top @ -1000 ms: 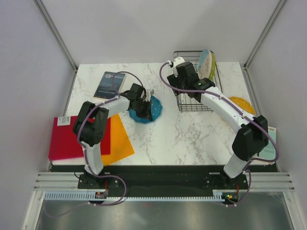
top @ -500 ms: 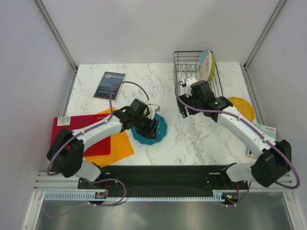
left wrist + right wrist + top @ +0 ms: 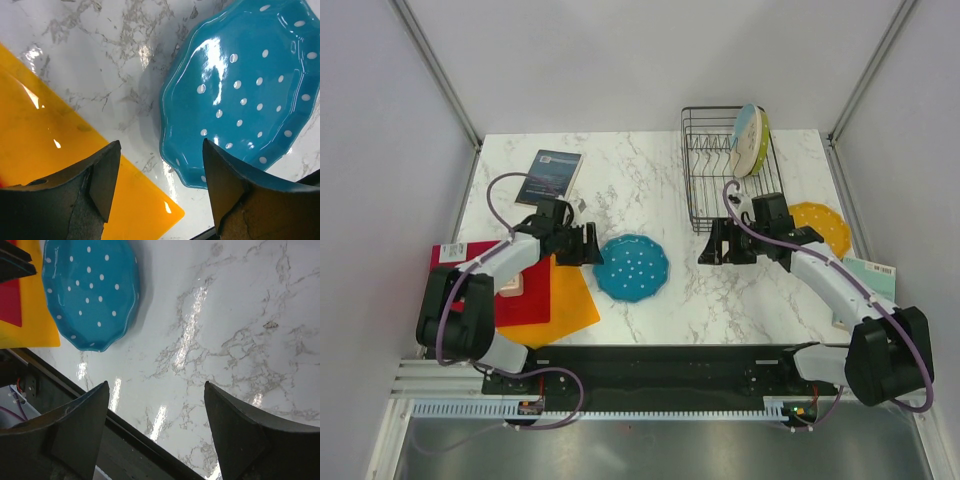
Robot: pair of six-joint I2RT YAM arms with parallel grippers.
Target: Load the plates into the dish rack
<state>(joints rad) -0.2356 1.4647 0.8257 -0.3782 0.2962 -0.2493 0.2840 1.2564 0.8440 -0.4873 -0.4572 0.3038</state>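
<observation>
My right gripper needs to close on the rim of the teal plate [image 3: 667, 262] [image 3: 134, 309], on the side opposite my left gripper.
A teal plate [image 3: 632, 267] with white dots lies flat on the marble table [image 3: 650, 180], also seen as the teal plate [image 3: 245, 90] in the left wrist view. My left gripper [image 3: 586, 245] stands open just left of it, nothing between its jaws [image 3: 160, 185]. My right gripper [image 3: 716, 248] is open too, right of the teal plate [image 3: 90, 295] and in front of the dish rack [image 3: 705, 170], over bare marble [image 3: 156, 430]. In the rack stand a cream-and-blue plate [image 3: 744, 128] and a lime-green plate [image 3: 759, 148]. An orange plate [image 3: 825, 225] lies right of the rack.
Orange sheet [image 3: 565, 300] and red sheet [image 3: 455, 290] lie at the front left, under the left arm. A dark book [image 3: 548, 175] sits at the back left. A pale booklet [image 3: 868, 280] lies at the right edge. The black front rail [image 3: 125, 440] runs along the near edge.
The left gripper opened, let go of the teal plate and drew back left; the plate now lies flat. The right arm came away from the rack toward the table's middle.
</observation>
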